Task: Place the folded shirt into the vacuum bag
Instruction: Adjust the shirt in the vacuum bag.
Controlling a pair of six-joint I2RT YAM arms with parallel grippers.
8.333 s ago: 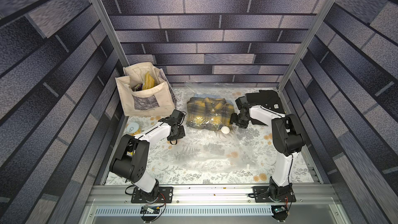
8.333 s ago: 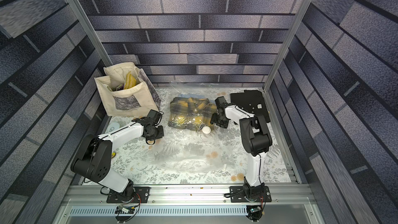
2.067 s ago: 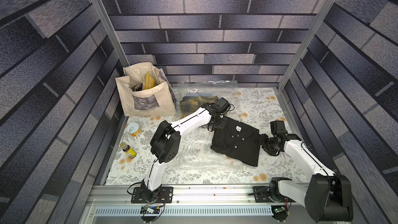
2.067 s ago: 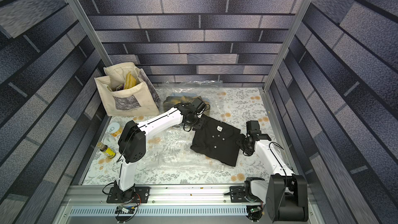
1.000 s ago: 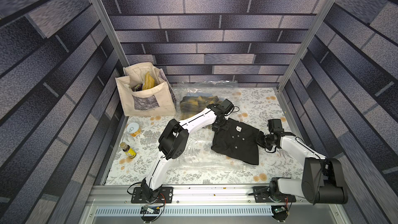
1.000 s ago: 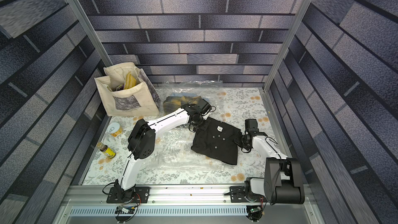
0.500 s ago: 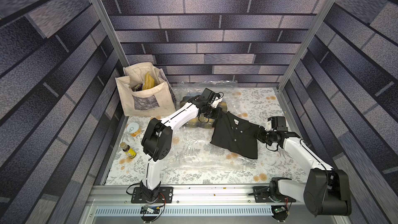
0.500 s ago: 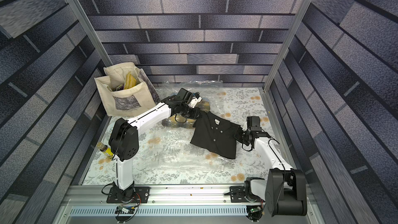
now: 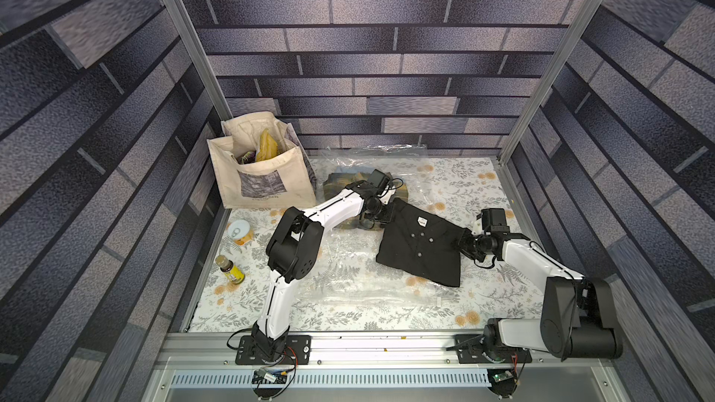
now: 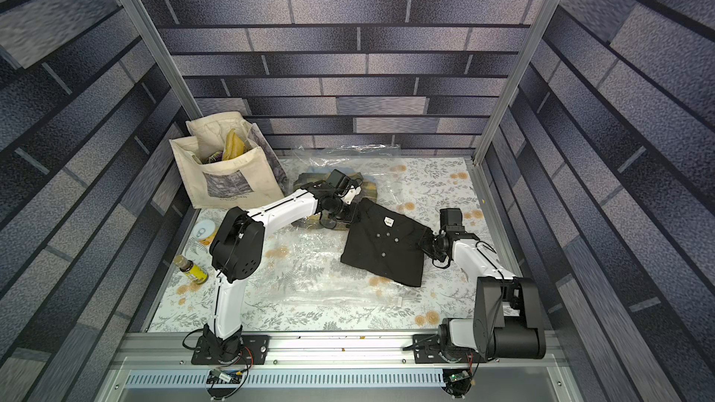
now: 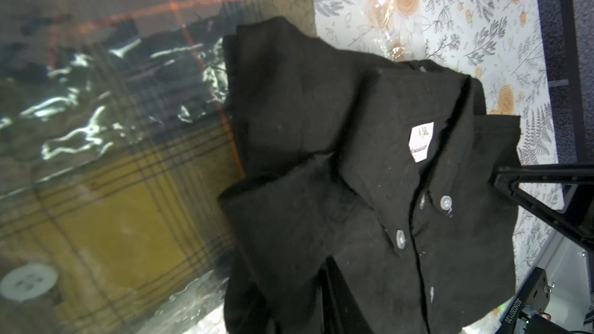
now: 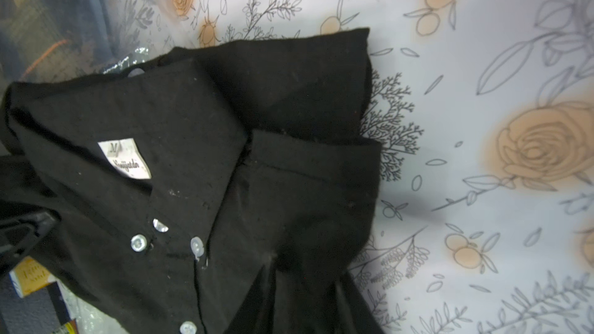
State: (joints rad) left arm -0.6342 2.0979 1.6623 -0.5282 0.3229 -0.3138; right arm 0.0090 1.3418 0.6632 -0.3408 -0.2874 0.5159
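Note:
The sleeve at the robot's left gripper sticks out toward the plaid garment, so next the right gripper leaves the opposite edge and takes the cloth (image 11: 325,164) beside the collar.
The folded black shirt (image 9: 419,247) (image 10: 387,243) lies buttons-up on the table, across the clear crinkly vacuum bag (image 9: 348,280) (image 10: 309,276). No plastic glare covers the shirt (image 11: 353,155) (image 12: 193,155). My left gripper (image 9: 383,216) (image 11: 287,271) is at its collar end. My right gripper (image 9: 464,245) (image 12: 304,268) is at the opposite edge. Both pairs of jaws stand apart, with black cloth still lying between the fingers. Inside the bag (image 11: 80,107) sits a plaid garment (image 11: 112,220), with the white valve cap (image 11: 27,281) beside it.
A cream tote bag (image 9: 263,183) stands at the back left. A tin can (image 9: 240,232) and a small bottle (image 9: 230,269) sit along the left edge. The enclosure's frame rail (image 9: 514,203) runs close behind my right gripper.
Over the last second both arms carried the shirt a little toward the back. The shirt has since settled lower, and both pairs of jaws have parted from their tight pinch on the cloth.

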